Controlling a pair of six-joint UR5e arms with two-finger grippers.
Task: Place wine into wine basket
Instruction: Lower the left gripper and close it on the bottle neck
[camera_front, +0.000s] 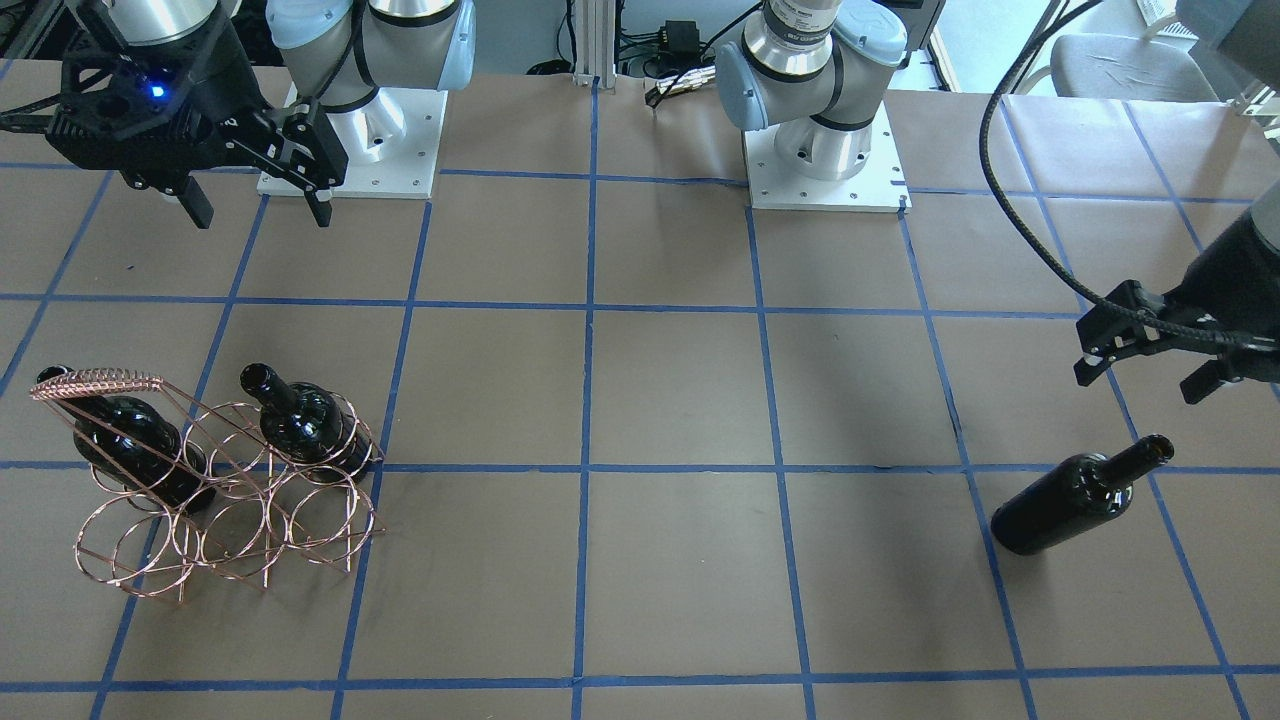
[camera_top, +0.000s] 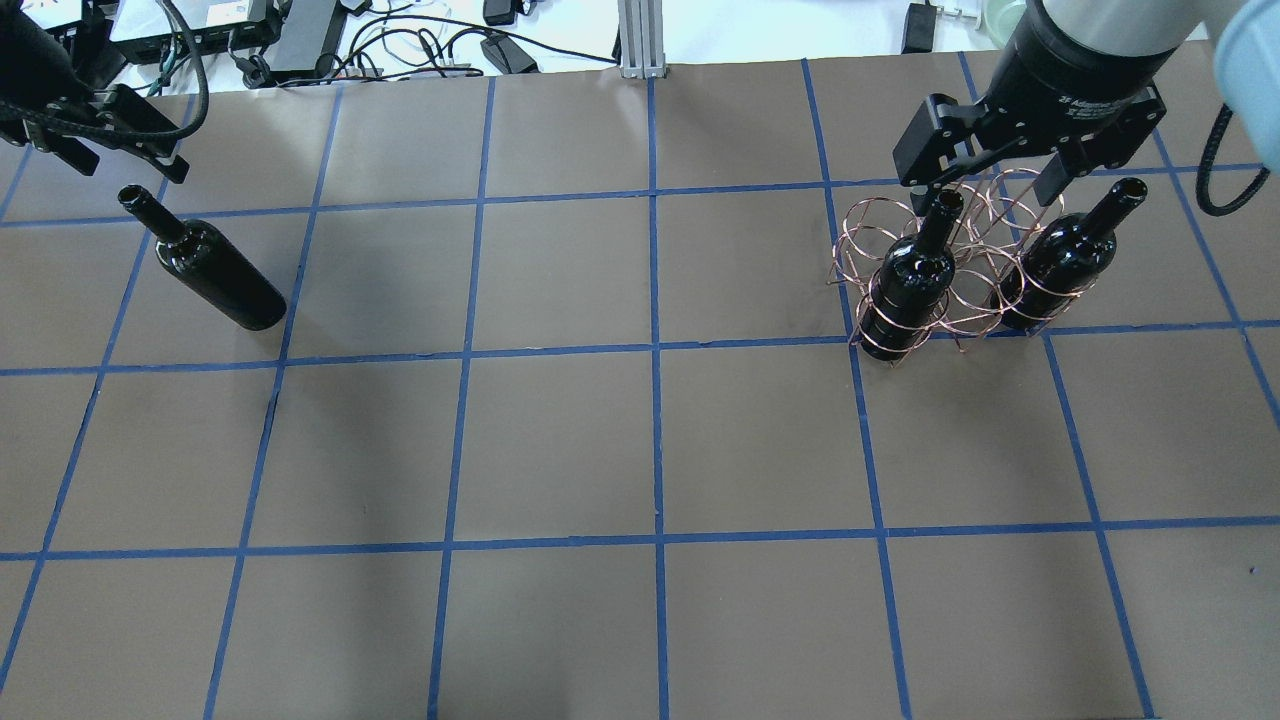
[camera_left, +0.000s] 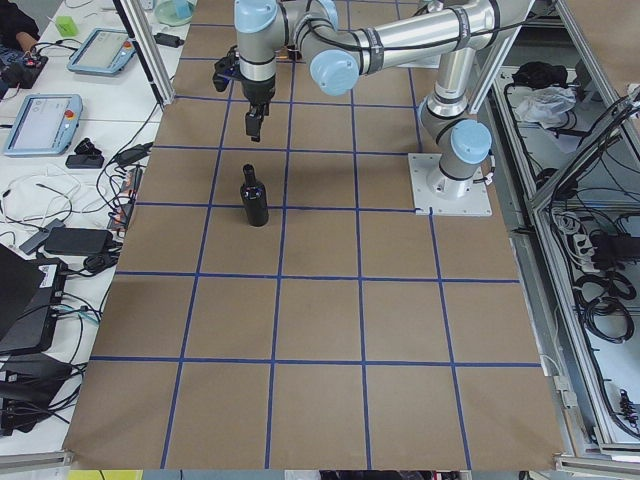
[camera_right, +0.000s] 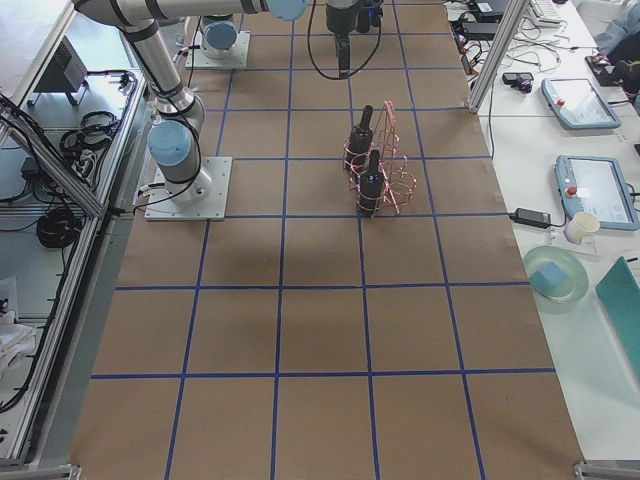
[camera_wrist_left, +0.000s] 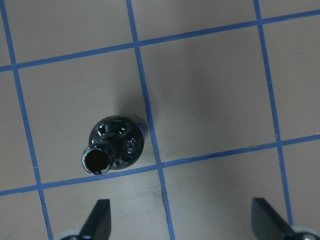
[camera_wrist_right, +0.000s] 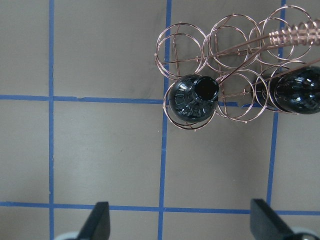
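Next, the left gripper moves down to the neck (camera_front: 1130, 462) (camera_wrist_left: 106, 149) of the loose dark wine bottle and closes there.
A loose dark wine bottle (camera_front: 1072, 500) stands upright on the table; it also shows in the overhead view (camera_top: 215, 268) and the left wrist view (camera_wrist_left: 115, 144). My left gripper (camera_front: 1140, 385) is open and empty, hovering above and just beside the bottle's mouth. The copper wire wine basket (camera_front: 100, 381) stands at the other end of the table, with two look-alike bottles (camera_top: 910, 280) (camera_top: 1060, 262) in its outer rings. My right gripper (camera_top: 985, 185) is open and empty, high above and behind the basket (camera_wrist_right: 225, 40).
Brown paper with a blue tape grid covers the table. The two arm bases (camera_front: 350, 140) (camera_front: 825, 150) stand at the robot's edge. Cables and boxes (camera_top: 300, 40) lie past the far edge.
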